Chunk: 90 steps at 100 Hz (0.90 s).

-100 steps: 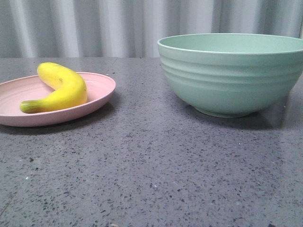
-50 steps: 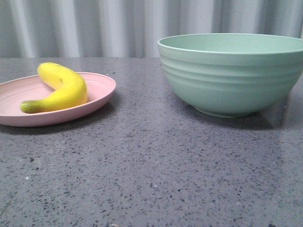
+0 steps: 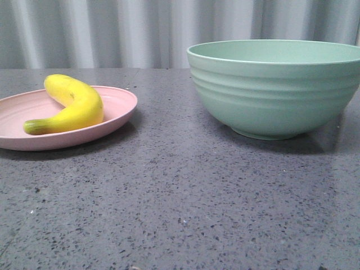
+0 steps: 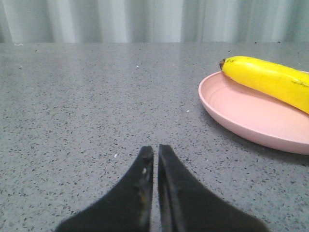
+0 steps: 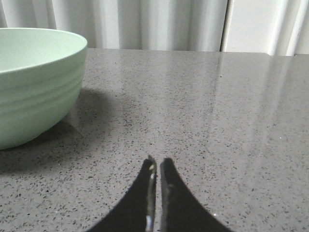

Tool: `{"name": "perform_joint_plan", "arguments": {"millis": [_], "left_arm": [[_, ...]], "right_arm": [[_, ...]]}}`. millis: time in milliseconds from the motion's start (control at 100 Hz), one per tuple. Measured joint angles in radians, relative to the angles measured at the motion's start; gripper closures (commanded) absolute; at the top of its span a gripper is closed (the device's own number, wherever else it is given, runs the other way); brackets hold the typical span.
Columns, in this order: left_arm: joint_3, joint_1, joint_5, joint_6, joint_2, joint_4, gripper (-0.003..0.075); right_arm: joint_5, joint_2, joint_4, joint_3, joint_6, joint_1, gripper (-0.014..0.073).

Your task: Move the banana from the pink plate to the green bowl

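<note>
The robot's left gripper needs to close on the curved middle [image 3: 90, 108] of the yellow banana, at the bend closest to the green bowl.
The yellow banana [image 3: 73, 104] lies on the pink plate [image 3: 121, 107] at the left of the front view. The green bowl [image 3: 275, 87] stands at the right, upright and apart from the plate. No gripper shows in the front view. In the left wrist view my left gripper [image 4: 155, 150] is shut and empty, low over the table, with the plate [image 4: 241, 108] and banana [image 4: 265, 77] ahead and to one side. In the right wrist view my right gripper [image 5: 158, 162] is shut and empty over the table, with the bowl [image 5: 34, 82] off to one side.
The table [image 3: 180, 202] is dark grey speckled stone. A pale pleated curtain [image 3: 140, 31] hangs behind its far edge.
</note>
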Motion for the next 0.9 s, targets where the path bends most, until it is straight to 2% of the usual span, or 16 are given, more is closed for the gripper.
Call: {"name": "perform_joint_plan", "arguments": {"millis": [900], "left_arm": [[0.0, 0.0, -0.083, 0.0, 0.0, 0.0, 0.0741]], "right_arm": [[-0.033, 0.0, 0.02, 0.0, 0.0, 0.0, 0.0657]]}}
